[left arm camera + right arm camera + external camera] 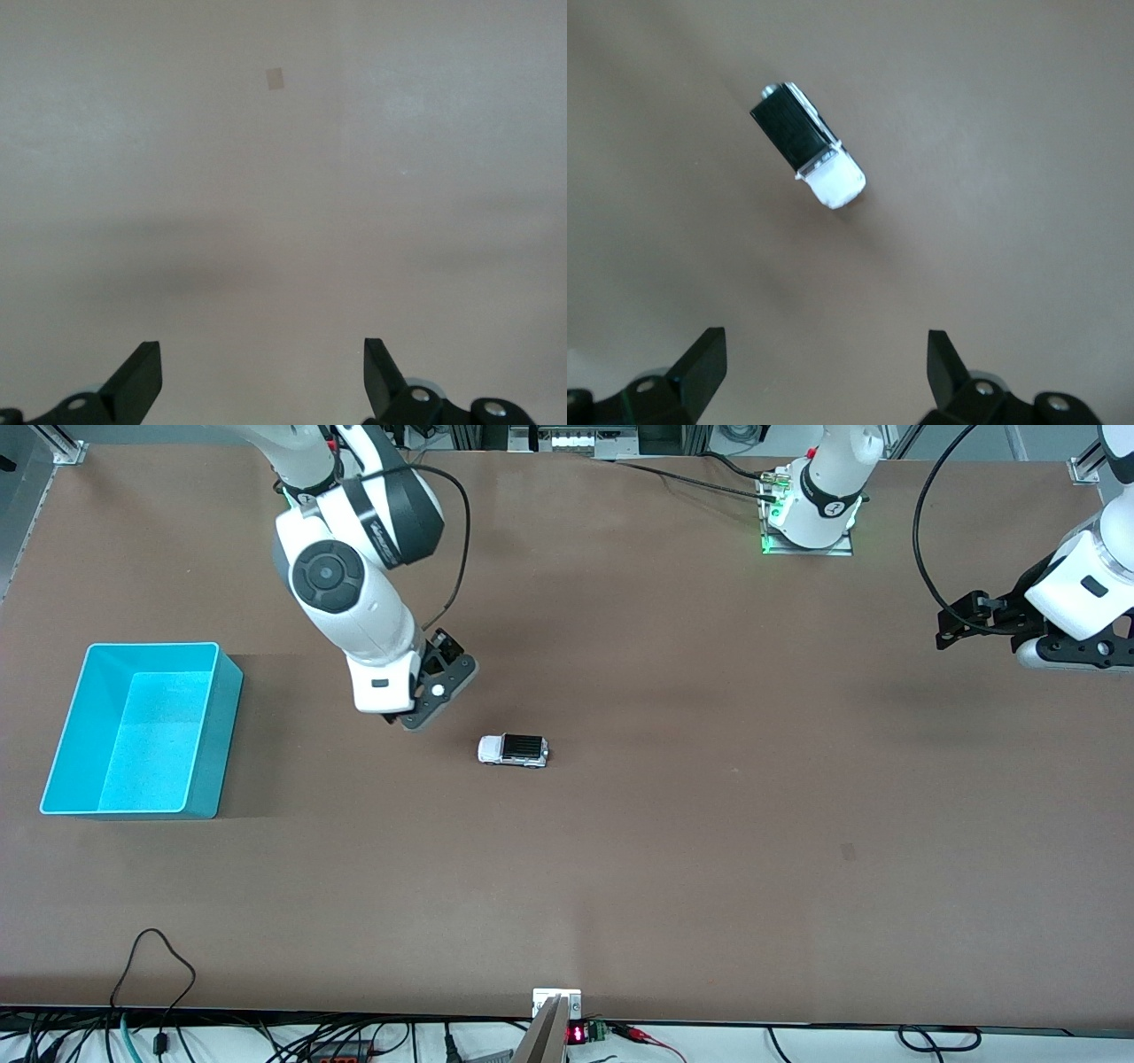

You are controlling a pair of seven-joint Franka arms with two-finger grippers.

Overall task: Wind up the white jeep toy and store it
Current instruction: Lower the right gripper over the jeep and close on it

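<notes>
I will close my right gripper across the sides of the white jeep toy, at the black roof panel's end (512,747) (806,149) that is beside the white hood.
The white jeep toy (513,750), with its black roof panel, rests on its wheels on the brown table near the middle. In the right wrist view the white jeep toy (808,146) lies ahead of the fingers, apart from them. My right gripper (423,710) (826,345) hangs open high over the table beside the jeep, between it and the cyan bin, with nothing between its fingers. My left gripper (957,627) (262,347) waits open and empty over bare table at the left arm's end.
An empty cyan bin (217,744) stands at the right arm's end of the table. A small pale patch (848,852) (275,79) marks the tabletop. Cables (151,957) run along the table edge nearest the front camera.
</notes>
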